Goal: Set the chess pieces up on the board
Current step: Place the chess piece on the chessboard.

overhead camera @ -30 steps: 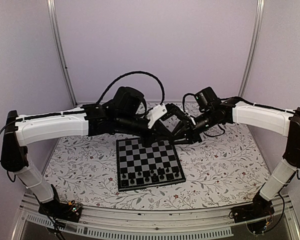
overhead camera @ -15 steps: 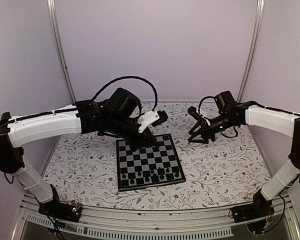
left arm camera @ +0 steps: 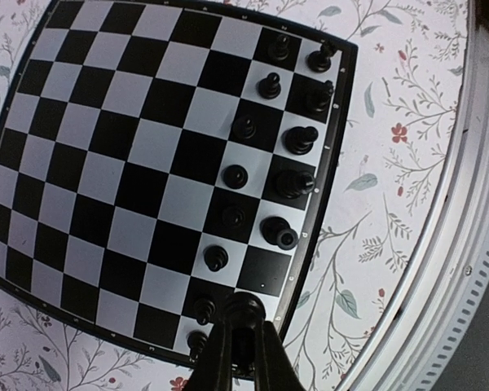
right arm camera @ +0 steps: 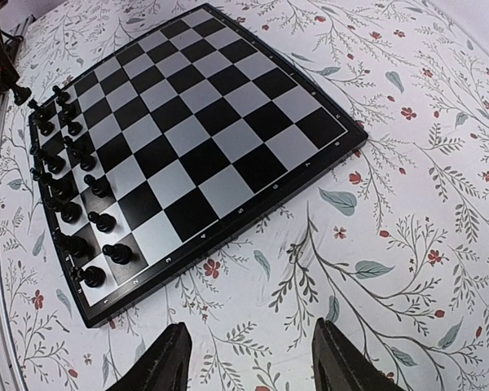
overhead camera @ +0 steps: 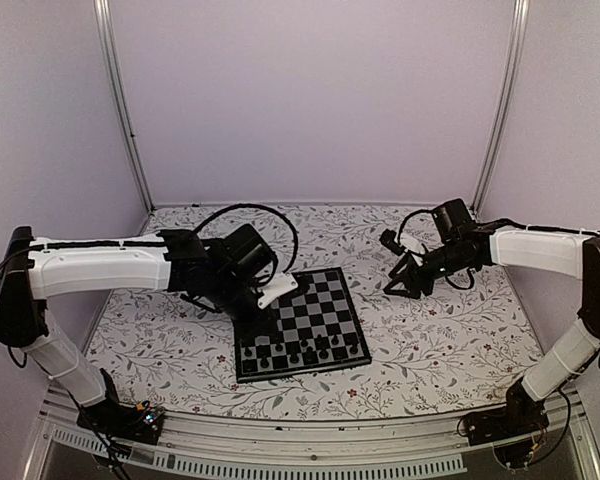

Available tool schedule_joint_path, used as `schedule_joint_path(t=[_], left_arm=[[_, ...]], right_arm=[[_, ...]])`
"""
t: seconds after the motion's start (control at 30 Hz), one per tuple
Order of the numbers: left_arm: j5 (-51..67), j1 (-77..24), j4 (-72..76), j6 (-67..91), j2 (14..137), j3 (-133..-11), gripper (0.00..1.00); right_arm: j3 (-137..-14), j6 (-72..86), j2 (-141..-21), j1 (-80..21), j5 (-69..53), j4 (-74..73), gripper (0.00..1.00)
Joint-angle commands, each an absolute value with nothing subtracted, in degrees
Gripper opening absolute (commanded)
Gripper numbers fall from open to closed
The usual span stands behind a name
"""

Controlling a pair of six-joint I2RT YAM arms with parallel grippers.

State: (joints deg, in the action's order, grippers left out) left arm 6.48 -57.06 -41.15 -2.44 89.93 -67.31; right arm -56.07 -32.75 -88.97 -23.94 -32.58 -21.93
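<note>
The black piece, now held above the board near a corner, will be let go by my left gripper on the empty dark square in the board's nearest row (overhead camera: pixel 279 361) (left arm camera: pixel 265 270).
The board (overhead camera: pixel 310 305) lies on the floral cover mid-table. Black chess pieces (overhead camera: pixel 302 350) fill its two near rows. My left gripper (overhead camera: pixel 261 317) hangs over the board's near-left part. In the left wrist view the left gripper (left arm camera: pixel 243 330) is shut on a black chess piece (left arm camera: pixel 243 309), above the board (left arm camera: pixel 106 163) near a corner by the standing pieces (left arm camera: pixel 297 140). My right gripper (overhead camera: pixel 406 281) is open over the cover, right of the board. In the right wrist view the right gripper (right arm camera: pixel 253 366) holds nothing, with the board (right arm camera: pixel 204 122) and pieces (right arm camera: pixel 98 187) ahead.
The floral cover (overhead camera: pixel 440 340) spreads around the board. A metal rail (overhead camera: pixel 310 440) runs along the table's near edge, close to the board's piece end (left arm camera: pixel 473 204). Upright frame posts (overhead camera: pixel 120 100) stand at the back corners.
Both grippers were close together above the board's far edge. The right one has opened and pulled back to the right. The left one has come down toward the board's near-left part.
</note>
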Motion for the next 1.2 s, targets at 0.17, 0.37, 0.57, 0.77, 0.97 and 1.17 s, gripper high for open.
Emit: schedule_joint_path(t=[0.17, 0.37, 0.57, 0.77, 0.97, 1.17], left_arm=[[6.7, -58.5, -38.7, -0.5, 94.5, -66.0, 0.03], [7.1, -59.1, -38.4, -0.4, 97.1, -66.1, 0.03], [7.3, -59.9, -38.3, -0.3, 99.3, -66.0, 0.03], [7.7, -60.2, -38.2, -0.3, 100.3, -66.0, 0.03], [8.1, -60.5, -38.3, -0.3, 101.1, -65.3, 0.04], [7.2, -61.0, -38.3, -0.2, 101.7, -65.3, 0.12]], right_arm=[[-55.7, -32.5, -89.3, -23.7, -31.7, -20.3, 0.55], [-55.6, -32.6, -89.3, -23.8, -31.7, -20.3, 0.55], [-55.7, -32.7, -89.5, -23.7, -32.0, -20.5, 0.55], [-55.6, -32.8, -89.7, -23.8, -32.2, -20.6, 0.55], [-55.8, -32.8, -89.7, -23.8, -32.2, -20.8, 0.56], [-55.8, -32.8, -89.6, -23.8, -32.1, -20.8, 0.56]])
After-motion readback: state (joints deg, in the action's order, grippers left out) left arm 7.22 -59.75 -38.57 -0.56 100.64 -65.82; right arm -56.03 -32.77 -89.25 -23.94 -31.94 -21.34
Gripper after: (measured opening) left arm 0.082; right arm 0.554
